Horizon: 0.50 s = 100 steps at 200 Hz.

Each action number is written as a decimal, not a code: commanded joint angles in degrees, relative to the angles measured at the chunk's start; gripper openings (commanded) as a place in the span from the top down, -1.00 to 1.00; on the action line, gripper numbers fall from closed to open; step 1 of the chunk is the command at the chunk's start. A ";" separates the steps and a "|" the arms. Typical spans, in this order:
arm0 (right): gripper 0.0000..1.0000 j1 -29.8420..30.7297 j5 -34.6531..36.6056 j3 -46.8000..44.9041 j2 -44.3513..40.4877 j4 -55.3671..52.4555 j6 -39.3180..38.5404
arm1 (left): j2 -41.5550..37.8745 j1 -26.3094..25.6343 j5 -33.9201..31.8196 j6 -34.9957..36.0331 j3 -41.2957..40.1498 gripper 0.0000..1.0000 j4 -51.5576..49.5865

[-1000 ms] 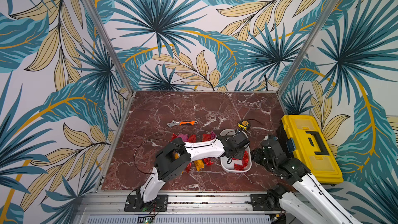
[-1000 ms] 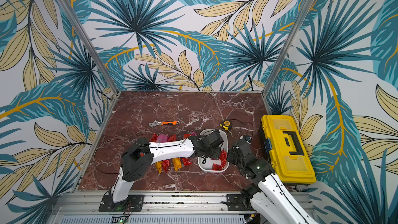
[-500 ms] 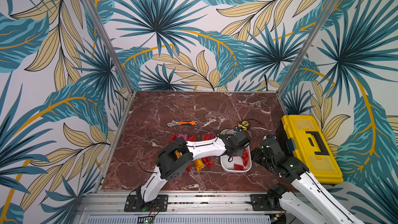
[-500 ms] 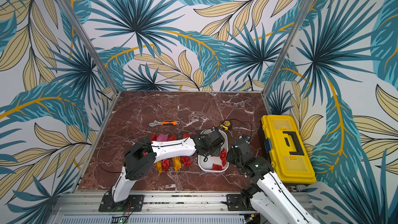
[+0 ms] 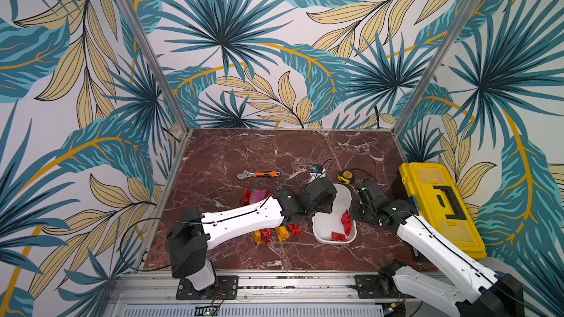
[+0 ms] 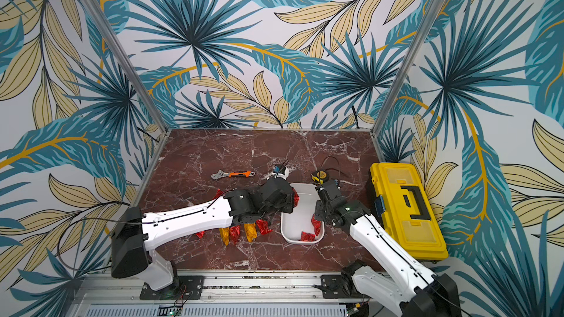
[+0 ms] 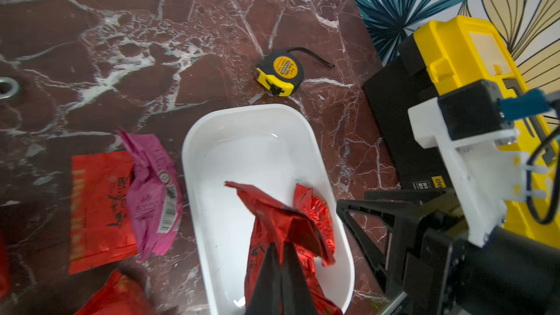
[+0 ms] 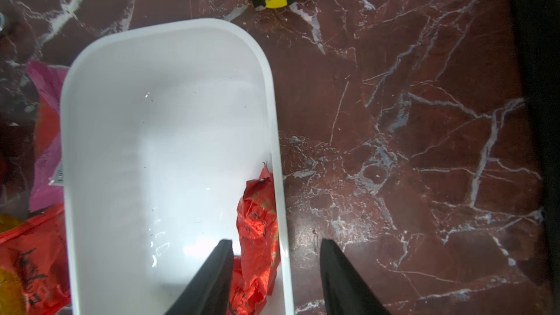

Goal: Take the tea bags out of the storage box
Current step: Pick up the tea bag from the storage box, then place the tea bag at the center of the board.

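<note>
Next, my left gripper lets go of the crinkly red tea bag on the table (image 5: 229, 205), next to the red tea bag that is below the wrench's head.
The storage box (image 5: 341, 201) is a shallow white tub near the table's front right, seen in both top views (image 6: 300, 208). My left gripper (image 7: 280, 253) hangs over it, shut on a crinkly red tea bag (image 7: 272, 216), which also shows in a top view (image 6: 295, 197). Two more red tea bags (image 5: 346, 222) lie against the box's right wall and near end. My right gripper (image 8: 275, 242) is open and hovers above that wall. Several red, yellow and pink tea bags (image 5: 276, 233) lie on the table left of the box.
An orange-handled wrench (image 5: 259, 174) lies toward the table's middle. A yellow tape measure (image 5: 345, 175) sits just behind the box. The big yellow toolbox (image 5: 439, 205) stands along the right edge, close to my right arm.
My left gripper has shut on a red tea bag in the box and lifted it toward the box's far left. My right gripper's jaws have spread a little wider.
</note>
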 commanded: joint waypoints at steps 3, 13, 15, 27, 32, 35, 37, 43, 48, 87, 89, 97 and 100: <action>-0.03 -1.33 -1.73 3.49 5.49 1.64 -6.40 | -5.97 3.12 -1.19 0.33 -4.78 0.93 -3.94; -0.03 -1.57 -2.46 4.66 7.85 1.91 -7.34 | -8.55 4.95 -1.23 1.30 -6.45 0.93 -5.44; -0.03 -1.59 -2.66 4.86 8.23 1.97 -7.43 | -9.08 5.35 -1.28 1.61 -6.77 0.92 -5.79; -0.02 -1.78 -3.61 5.49 10.21 2.49 -7.74 | -12.23 7.79 -1.64 3.18 -8.83 0.92 -8.16; -0.02 -1.91 -4.14 5.54 10.77 2.85 -7.75 | -13.64 8.93 -1.46 3.96 -9.73 0.91 -9.01; -0.02 -1.87 -4.43 5.59 11.05 2.96 -7.76 | -14.44 9.73 -1.25 4.52 -10.21 0.90 -9.64; -0.02 -1.86 -4.65 5.55 11.19 3.05 -7.69 | -14.97 10.23 -0.98 4.83 -10.48 0.89 -10.20; -0.01 -1.86 -5.30 5.61 11.53 3.33 -7.46 | -16.64 12.06 -0.40 5.73 -11.29 0.89 -11.89; -0.01 -1.88 -5.71 5.48 11.58 3.52 -7.33 | -17.95 13.67 0.26 6.56 -11.88 0.89 -13.40; -0.01 -1.96 -5.13 4.07 9.51 4.05 -6.07 | -27.28 29.89 4.92 11.24 -19.70 0.87 -20.75; -0.01 -1.95 -5.02 4.05 9.31 4.05 -6.02 | -27.63 31.01 5.20 11.41 -20.23 0.88 -20.62; -0.01 -1.96 -4.96 3.89 8.89 4.05 -5.76 | -28.90 34.95 6.96 12.27 -22.68 0.88 -19.73; -0.01 -1.95 -4.96 3.90 8.68 4.05 -5.67 | -29.25 36.54 7.43 12.47 -23.51 0.88 -19.46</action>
